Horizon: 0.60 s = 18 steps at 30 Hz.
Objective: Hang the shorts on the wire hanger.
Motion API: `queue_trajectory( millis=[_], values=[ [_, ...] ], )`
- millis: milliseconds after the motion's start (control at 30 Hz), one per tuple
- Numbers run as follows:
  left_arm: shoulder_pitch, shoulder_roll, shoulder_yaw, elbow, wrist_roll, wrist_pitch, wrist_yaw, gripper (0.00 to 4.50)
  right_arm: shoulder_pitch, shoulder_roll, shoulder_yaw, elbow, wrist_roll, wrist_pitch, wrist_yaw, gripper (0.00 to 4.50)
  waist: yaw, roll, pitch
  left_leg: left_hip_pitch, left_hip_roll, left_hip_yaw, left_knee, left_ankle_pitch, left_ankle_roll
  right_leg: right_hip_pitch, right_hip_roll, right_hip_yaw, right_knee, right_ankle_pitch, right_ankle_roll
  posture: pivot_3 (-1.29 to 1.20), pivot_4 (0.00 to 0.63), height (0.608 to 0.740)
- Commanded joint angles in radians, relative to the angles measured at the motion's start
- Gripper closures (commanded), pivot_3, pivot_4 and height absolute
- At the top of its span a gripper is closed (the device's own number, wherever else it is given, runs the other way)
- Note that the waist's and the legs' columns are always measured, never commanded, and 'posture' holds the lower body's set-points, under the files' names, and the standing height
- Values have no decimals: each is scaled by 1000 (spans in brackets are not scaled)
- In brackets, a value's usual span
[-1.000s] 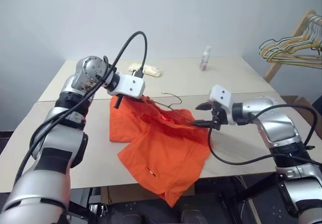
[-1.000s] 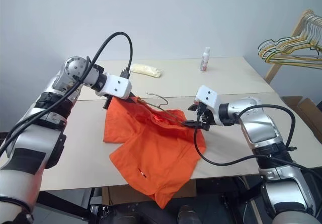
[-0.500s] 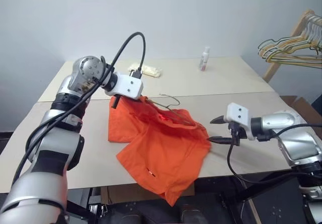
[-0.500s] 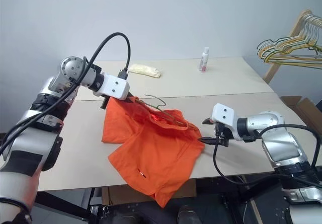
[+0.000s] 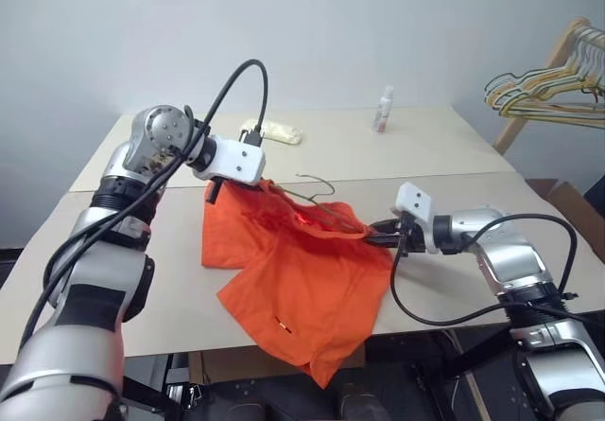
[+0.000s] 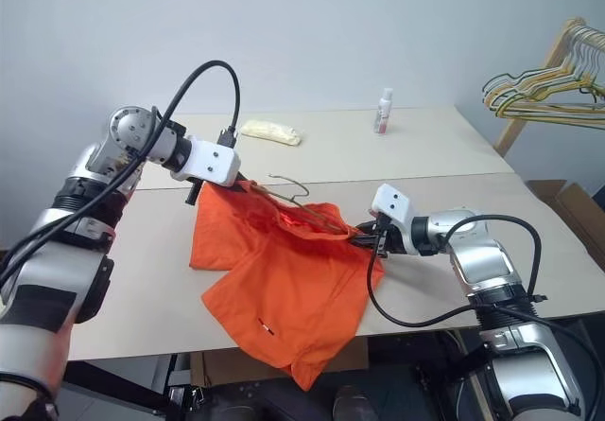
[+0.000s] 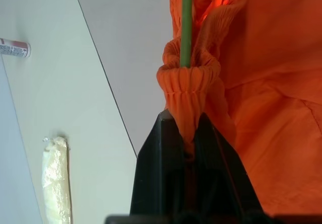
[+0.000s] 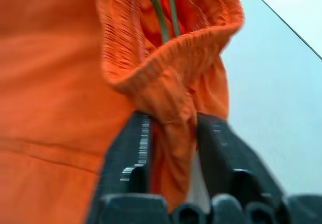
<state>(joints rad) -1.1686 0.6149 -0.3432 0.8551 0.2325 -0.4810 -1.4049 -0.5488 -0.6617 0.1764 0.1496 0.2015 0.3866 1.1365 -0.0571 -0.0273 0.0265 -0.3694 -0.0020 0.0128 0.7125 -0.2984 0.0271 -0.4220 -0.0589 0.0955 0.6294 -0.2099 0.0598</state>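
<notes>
The waistband's fold sits crooked and loose in my right gripper, so next I pinch it squarely at the wire hanger's end (image 8: 169, 42) before my left gripper opens.
The orange shorts (image 5: 302, 279) lie on the pale table (image 5: 454, 156), one leg hanging over the front edge. The wire hanger runs inside the waistband, and its hook (image 5: 317, 181) sticks out behind the shorts. My left gripper (image 5: 219, 189) is shut on the waistband's left end. In the left wrist view the fingers (image 7: 166, 148) pinch the gathered elastic, and the green wire (image 7: 186, 22) emerges just past it. My right gripper (image 5: 373, 235) sits at the waistband's right end. In the right wrist view its fingers (image 8: 136, 148) stand either side of a fold of orange fabric (image 8: 171, 108).
A small spray bottle (image 5: 384, 110) and a pale yellow bundle (image 5: 274, 132) sit at the back of the table. A bunch of spare hangers (image 5: 548, 90) hangs on a wooden rack at the far right. A seam crosses the table behind the shorts.
My right gripper drew back to the right with its jaws open, then returned to the waistband's right end and is closing on the fabric. The left gripper kept its hold.
</notes>
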Motion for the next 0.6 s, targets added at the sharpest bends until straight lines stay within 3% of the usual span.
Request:
queue_trajectory(
  millis=[33,233,500,600],
  values=[
    [-3,11,19,-25,-17,4,14,4500,-50,0,-42,-88,51,33,11,4465,-1,0,0,0,0,0,0,0,0,0,0,0,0,0,0,-15,0,740],
    [10,-23,35,-33,-60,23,3,4500,-105,22,-26,-160,58,75,-25,4487,-2,0,0,0,0,0,0,0,0,0,0,0,1,0,0,-35,0,740],
    [11,-23,47,-47,-87,45,6,4500,-97,9,30,-127,-96,-46,-104,4487,-4,0,0,-1,0,0,0,0,0,-1,0,0,0,0,0,-31,0,740],
    [15,-18,48,-42,-88,49,14,4500,-88,4,19,-129,-94,-79,-98,3716,-4,0,0,0,0,0,0,0,0,-1,0,0,0,0,0,-31,0,740]
  ],
)
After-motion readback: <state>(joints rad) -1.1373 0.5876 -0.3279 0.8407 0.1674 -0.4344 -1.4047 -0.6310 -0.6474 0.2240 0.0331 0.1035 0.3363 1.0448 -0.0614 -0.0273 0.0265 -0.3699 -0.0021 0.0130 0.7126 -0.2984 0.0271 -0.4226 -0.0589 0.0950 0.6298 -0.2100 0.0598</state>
